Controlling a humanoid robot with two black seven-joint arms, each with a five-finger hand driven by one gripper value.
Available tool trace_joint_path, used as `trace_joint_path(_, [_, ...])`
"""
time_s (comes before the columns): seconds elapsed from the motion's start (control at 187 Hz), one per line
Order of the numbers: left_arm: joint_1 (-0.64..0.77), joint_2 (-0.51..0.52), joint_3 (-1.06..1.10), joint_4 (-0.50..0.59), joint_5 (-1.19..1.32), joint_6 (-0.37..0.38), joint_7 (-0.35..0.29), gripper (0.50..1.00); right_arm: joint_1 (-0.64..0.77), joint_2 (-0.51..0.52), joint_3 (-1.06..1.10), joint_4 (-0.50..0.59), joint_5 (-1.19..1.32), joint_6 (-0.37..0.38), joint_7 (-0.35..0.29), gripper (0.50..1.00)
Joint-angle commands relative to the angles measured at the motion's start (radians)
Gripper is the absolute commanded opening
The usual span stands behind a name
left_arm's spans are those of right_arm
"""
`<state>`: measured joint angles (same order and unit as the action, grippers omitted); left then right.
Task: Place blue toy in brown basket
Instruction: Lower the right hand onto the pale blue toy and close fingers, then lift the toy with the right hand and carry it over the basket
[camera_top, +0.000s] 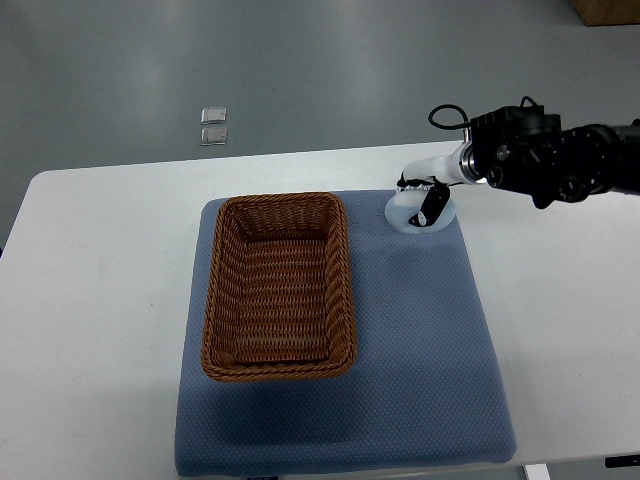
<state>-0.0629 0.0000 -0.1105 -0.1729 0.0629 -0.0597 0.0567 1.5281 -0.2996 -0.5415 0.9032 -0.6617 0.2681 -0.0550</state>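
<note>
My right gripper should release the blue toy, now at the mat's far corner, in the far half of the brown basket (306, 254), next to the side of the open mat.
A brown wicker basket (278, 287) stands empty on the left half of a blue mat (420, 340). At the mat's far right corner lies a round, very pale blue-white toy (404, 214). My right hand (430, 205) reaches in from the right edge on a black arm (560, 160) and hangs directly over the toy, touching or nearly touching its top. The hand covers part of the toy, so the grip itself is hidden. The left arm is out of the picture.
The mat lies on a white table (100, 280) whose far edge runs just behind the hand. On the grey floor beyond it are two small clear squares (213, 127), and a brown box corner (605, 10) shows at top right.
</note>
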Motion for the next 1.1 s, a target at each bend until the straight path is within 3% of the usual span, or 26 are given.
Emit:
trace_joint_path(0.0, [0.0, 0.0, 0.0, 0.0, 0.0, 0.0, 0.0, 1.0, 0.102, -0.042, 0.008, 0.089, 0.008, 0.023, -0.002, 0.5])
trace_joint_path(0.193, [0.0, 0.0, -0.001, 0.0, 0.0, 0.0, 0.0, 1.0, 0.251, -0.021, 0.006, 0.195, 0.108, 0.016, -0.003, 0.5])
trace_joint_path(0.541, [0.0, 0.0, 0.002, 0.0, 0.0, 0.001, 0.0, 1.0, 0.287, 0.3, 0.0, 0.157, 0.237, -0.021, -0.003, 0.5])
trace_joint_path(1.093, [0.0, 0.0, 0.002, -0.005, 0.0, 0.001, 0.0, 1.0, 0.08, 0.3, 0.006, 0.06, 0.24, -0.133, 0.0, 0.504])
